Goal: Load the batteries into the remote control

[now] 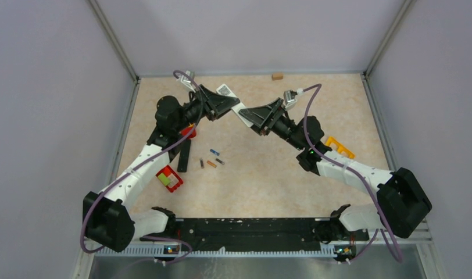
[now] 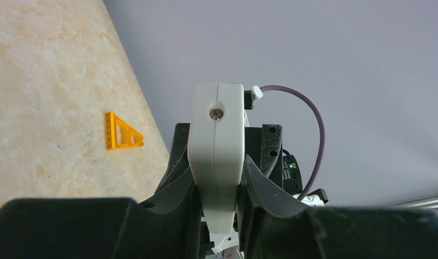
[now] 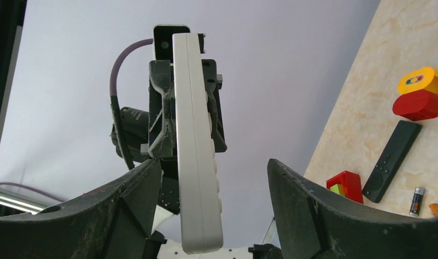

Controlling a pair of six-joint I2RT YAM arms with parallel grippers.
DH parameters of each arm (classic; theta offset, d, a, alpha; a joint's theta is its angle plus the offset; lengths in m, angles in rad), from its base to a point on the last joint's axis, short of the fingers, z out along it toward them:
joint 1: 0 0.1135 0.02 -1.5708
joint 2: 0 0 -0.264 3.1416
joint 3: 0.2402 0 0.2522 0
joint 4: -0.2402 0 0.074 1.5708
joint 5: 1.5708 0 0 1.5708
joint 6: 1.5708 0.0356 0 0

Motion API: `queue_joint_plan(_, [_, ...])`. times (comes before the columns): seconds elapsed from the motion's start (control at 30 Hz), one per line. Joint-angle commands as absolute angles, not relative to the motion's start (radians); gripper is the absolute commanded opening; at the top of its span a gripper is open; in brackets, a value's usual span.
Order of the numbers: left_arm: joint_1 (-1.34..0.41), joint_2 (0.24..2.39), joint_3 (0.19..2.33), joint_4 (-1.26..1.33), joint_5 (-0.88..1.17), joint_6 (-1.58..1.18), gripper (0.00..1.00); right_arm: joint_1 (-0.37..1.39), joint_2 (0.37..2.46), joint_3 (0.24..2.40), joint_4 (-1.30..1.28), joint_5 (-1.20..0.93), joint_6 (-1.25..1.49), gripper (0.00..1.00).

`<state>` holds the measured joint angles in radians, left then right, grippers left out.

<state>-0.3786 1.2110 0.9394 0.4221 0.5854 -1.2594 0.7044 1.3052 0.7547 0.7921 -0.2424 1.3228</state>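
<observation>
The cover closes the white remote control's back, so I need to pinch the cover's end (image 3: 192, 229) with my right gripper and slide it off before fetching the batteries.
A white remote control (image 1: 238, 109) is held up above the table, edge-on. My left gripper (image 1: 224, 105) is shut on the middle of it; in the left wrist view both fingers press the white body (image 2: 217, 145). My right gripper (image 3: 214, 202) is open around one end (image 3: 197, 178), which sits near the left finger (image 3: 133, 202) with a wide gap to the right finger (image 3: 300, 208). The batteries lie on the table below: one blue (image 1: 213, 152), one orange (image 1: 211, 164), two dark (image 1: 220, 161) (image 1: 201, 165).
A black remote (image 1: 185, 156) lies left of the batteries. A red box (image 1: 169, 178) sits nearer the front and a red and yellow toy (image 3: 422, 94) beside the left arm. An orange triangle (image 1: 339, 146) lies at the right. A small brown block (image 1: 276, 76) is at the back wall.
</observation>
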Motion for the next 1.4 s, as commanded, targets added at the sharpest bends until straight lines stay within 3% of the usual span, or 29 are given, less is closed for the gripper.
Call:
queue_joint_plan(0.0, [-0.379, 1.184, 0.928, 0.515, 0.569, -1.277, 0.00, 0.713, 1.302, 0.789, 0.824, -0.205, 1.340, 0.69])
queue_joint_plan(0.3, [-0.380, 1.174, 0.924, 0.539, 0.537, -1.276, 0.00, 0.713, 1.275, 0.806, 0.577, -0.170, 1.311, 0.41])
queue_joint_plan(0.47, [-0.378, 1.171, 0.938, 0.546, 0.526, -1.276, 0.00, 0.713, 1.236, 0.742, 0.573, -0.165, 1.296, 0.35])
queue_joint_plan(0.73, [-0.378, 1.175, 0.944, 0.523, 0.517, -1.252, 0.00, 0.706, 1.200, 0.693, 0.639, -0.159, 1.246, 0.37])
queue_joint_plan(0.9, [-0.379, 1.203, 0.934, 0.528, 0.530, -1.251, 0.00, 0.706, 1.222, 0.727, 0.628, -0.162, 1.251, 0.63])
queue_joint_plan(1.37, [-0.379, 1.251, 0.914, 0.443, 0.460, -1.061, 0.00, 0.661, 1.242, 0.723, 0.555, -0.281, 1.457, 0.61])
